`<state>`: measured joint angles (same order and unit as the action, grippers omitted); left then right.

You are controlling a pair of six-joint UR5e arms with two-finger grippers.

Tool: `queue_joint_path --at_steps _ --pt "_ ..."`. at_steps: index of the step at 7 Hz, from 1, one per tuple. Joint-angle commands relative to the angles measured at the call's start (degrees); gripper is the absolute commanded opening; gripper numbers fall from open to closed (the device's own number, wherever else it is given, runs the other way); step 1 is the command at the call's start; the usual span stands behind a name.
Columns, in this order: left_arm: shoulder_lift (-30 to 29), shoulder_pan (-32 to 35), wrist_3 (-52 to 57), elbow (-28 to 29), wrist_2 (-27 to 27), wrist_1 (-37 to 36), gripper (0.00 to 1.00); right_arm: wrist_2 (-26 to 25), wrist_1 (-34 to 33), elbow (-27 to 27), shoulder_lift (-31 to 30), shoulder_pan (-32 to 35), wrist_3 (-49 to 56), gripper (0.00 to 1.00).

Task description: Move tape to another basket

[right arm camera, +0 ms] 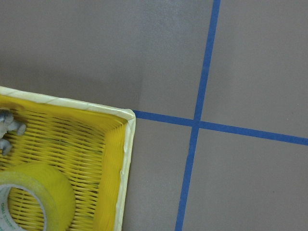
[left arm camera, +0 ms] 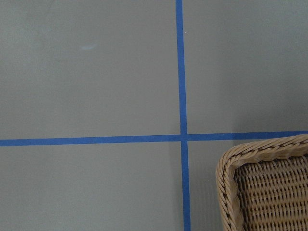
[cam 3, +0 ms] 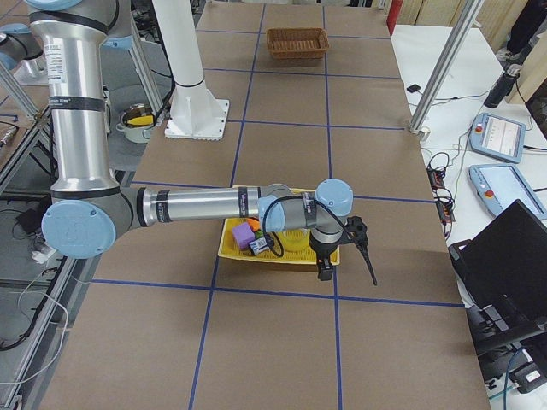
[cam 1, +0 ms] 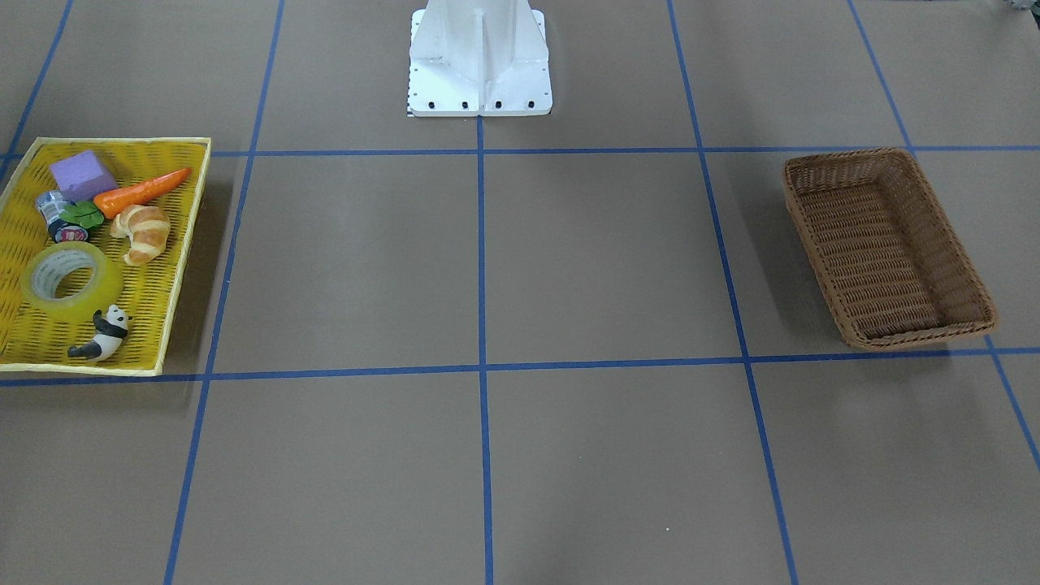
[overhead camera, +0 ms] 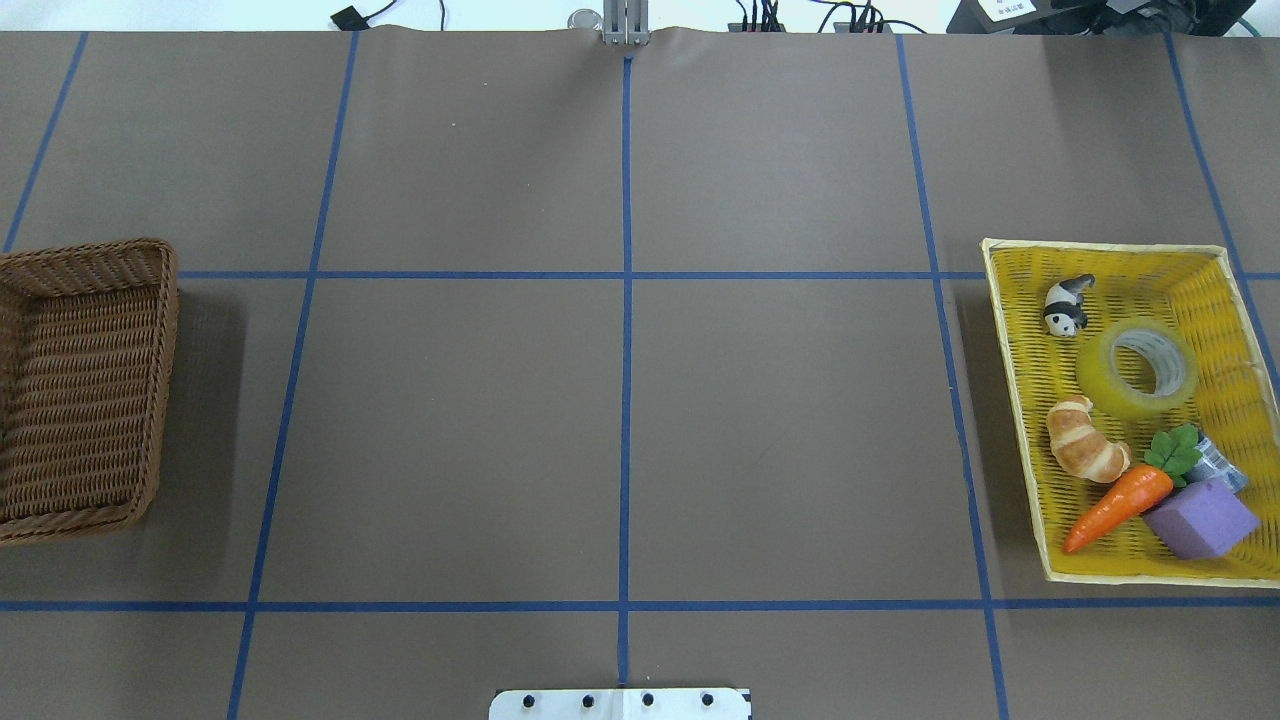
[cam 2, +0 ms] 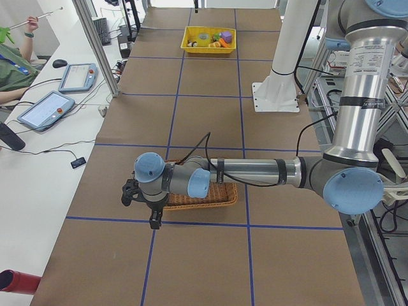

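The robot's right gripper needs to next close on the tape's side [cam 1: 32, 292] [right arm camera: 44, 199] farthest from the croissant, with one finger inside the hole of the tape.
The yellow translucent tape [cam 1: 99, 286] lies flat in the shallow yellow tray [cam 1: 183, 268], next to a panda figure. It also shows in the overhead view [overhead camera: 1100, 376] and at the right wrist view's lower left [right arm camera: 45, 191]. The deep brown wicker basket [cam 1: 845, 159] stands empty at the table's other end [overhead camera: 100, 250]; one corner shows in the left wrist view [left arm camera: 255, 154]. My left gripper [cam 2: 141, 205] hovers beside the brown basket [cam 2: 197, 201]. My right gripper [cam 3: 346, 256] hovers at the yellow tray's edge [cam 3: 231, 249]. I cannot tell whether either is open or shut.
The tray also holds a croissant [cam 1: 145, 231], a carrot [cam 1: 142, 191], a purple block [cam 1: 81, 175], a small can [cam 1: 61, 219] and a panda figure [cam 1: 104, 333]. The robot's white base [cam 1: 479, 73] stands mid-table. Blue tape lines grid the brown tabletop.
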<state>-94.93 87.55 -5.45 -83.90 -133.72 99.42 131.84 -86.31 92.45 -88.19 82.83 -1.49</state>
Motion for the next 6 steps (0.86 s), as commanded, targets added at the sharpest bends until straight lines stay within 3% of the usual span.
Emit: queue_joint_path --at_steps 1,3,6 --pt "-0.1 0.0 0.0 -0.1 0.3 0.1 0.99 0.0 0.0 0.1 0.0 0.0 0.1 1.00" --pt "-0.6 -0.1 0.0 -0.6 0.3 0.1 0.99 0.3 0.3 0.6 0.1 0.1 0.1 1.00" --pt "-0.1 -0.4 0.0 -6.9 0.3 0.5 0.99 -0.3 0.7 5.7 2.6 -0.8 0.1 1.00"
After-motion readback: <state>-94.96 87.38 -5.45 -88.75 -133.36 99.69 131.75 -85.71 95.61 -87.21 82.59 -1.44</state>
